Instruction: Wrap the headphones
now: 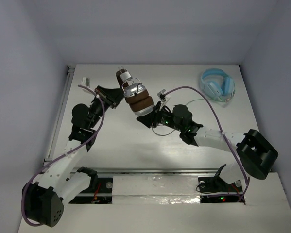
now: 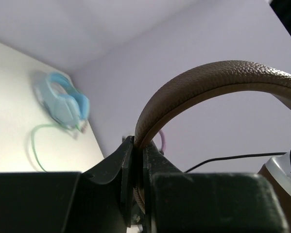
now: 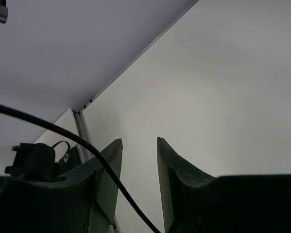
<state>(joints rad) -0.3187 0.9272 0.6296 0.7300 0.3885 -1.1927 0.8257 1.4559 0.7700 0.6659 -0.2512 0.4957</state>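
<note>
Next, my right gripper closes on the thin black cable (image 1: 153, 126) (image 3: 131, 201) of the headphones, taking the stretch that lies between its open fingers near the lower earcup.
The headphones (image 1: 135, 97) have brown pads and silver earcups and are held up over the middle back of the table. My left gripper (image 1: 117, 96) is shut on their brown headband (image 2: 208, 80); the band runs up out of the closed jaws in the left wrist view, with a silver earcup (image 2: 283, 177) at the right. My right gripper (image 1: 151, 116) sits just right of the lower earcup, open. In the right wrist view the thin black cable (image 3: 82, 143) crosses in front of the left finger and drops between the open jaws of the right gripper (image 3: 139, 143), not pinched.
Light blue headphones (image 1: 217, 85) with a pale green cable (image 1: 196, 102) lie at the back right; they also show in the left wrist view (image 2: 62, 104). Walls enclose the table on three sides.
</note>
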